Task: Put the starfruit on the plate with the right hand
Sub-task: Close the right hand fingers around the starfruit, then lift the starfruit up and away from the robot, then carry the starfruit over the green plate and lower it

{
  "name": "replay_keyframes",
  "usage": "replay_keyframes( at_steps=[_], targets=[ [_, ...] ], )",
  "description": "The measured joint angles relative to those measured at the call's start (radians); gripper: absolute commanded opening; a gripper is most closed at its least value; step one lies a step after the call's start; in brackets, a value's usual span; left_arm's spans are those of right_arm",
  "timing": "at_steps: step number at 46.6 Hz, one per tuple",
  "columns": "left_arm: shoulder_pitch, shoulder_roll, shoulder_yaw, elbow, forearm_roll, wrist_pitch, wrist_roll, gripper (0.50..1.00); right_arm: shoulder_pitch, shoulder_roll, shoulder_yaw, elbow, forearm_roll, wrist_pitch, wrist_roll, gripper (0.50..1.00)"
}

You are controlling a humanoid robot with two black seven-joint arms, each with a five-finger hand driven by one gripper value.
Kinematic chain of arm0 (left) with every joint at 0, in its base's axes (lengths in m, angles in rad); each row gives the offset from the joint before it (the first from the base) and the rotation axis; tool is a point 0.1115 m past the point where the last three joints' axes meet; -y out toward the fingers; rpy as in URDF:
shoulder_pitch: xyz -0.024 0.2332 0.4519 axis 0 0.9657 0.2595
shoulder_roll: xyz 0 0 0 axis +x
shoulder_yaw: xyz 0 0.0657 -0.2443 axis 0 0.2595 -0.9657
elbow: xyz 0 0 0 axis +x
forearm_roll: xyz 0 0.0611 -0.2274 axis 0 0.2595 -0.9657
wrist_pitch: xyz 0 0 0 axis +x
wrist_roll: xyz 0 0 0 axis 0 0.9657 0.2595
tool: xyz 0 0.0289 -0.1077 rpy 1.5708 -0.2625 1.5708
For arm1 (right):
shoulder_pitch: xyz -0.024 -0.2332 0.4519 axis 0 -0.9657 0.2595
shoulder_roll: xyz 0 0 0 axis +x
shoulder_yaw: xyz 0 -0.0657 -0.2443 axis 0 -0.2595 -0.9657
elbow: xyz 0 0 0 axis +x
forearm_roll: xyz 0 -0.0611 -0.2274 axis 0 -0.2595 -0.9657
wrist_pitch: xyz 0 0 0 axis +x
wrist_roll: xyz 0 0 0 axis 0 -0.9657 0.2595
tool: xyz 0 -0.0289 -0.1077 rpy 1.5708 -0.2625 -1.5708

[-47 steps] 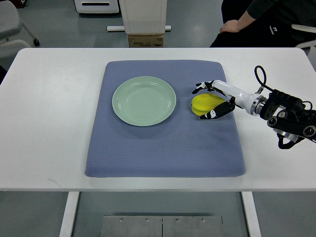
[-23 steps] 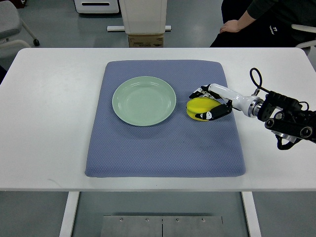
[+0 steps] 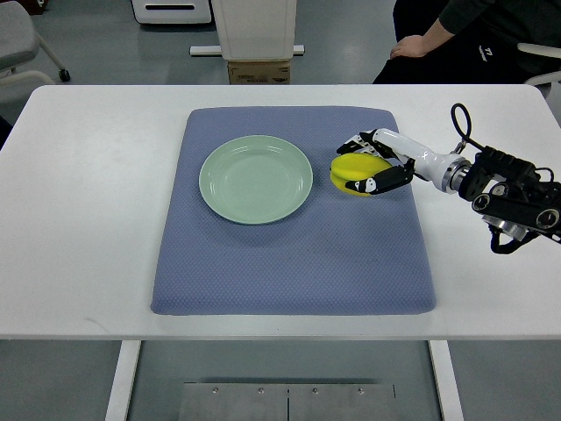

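Note:
My right gripper should release the yellow starfruit just past the middle of the pale green plate (image 3: 250, 166). The starfruit is held just beside the plate now.
A yellow starfruit (image 3: 352, 170) is held just right of the pale green plate (image 3: 256, 179), over the blue-grey mat (image 3: 289, 254). My right hand (image 3: 363, 164) comes in from the right edge and is shut on the starfruit, white and black fingers (image 3: 379, 182) wrapped around its near and far sides. The fruit looks slightly raised off the mat, a short gap from the plate's right rim. Nothing lies on the plate. My left arm does not show.
The mat lies on a white table (image 3: 79, 219). A person sits beyond the table's far right corner, one hand (image 3: 410, 46) resting on a knee. A cardboard box (image 3: 259, 70) and a white stand are behind the far edge.
My right hand closed on the starfruit and carried it a little left and toward the far side, closer to the plate. The plate has not moved.

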Motion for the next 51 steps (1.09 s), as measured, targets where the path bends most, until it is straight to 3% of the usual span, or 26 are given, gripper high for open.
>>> replay_keyframes(
  at_steps=[17, 31, 40, 51],
  targets=[
    [0.0, 0.0, 0.0, 0.0, 0.0, 0.0, 0.0, 1.0, 0.137, -0.114, 0.001, 0.0, 0.0, 0.091, 0.007, 0.5],
    [0.0, 0.0, 0.0, 0.0, 0.0, 0.0, 0.0, 1.0, 0.144, -0.106, 0.022, -0.008, 0.001, 0.103, 0.002, 0.5],
    [0.0, 0.0, 0.0, 0.0, 0.0, 0.0, 0.0, 1.0, 0.137, -0.046, 0.054, -0.038, 0.025, 0.103, -0.005, 0.5],
    [0.0, 0.0, 0.0, 0.0, 0.0, 0.0, 0.0, 1.0, 0.134, 0.115, 0.055, -0.124, 0.102, 0.103, -0.006, 0.5]
  ],
)
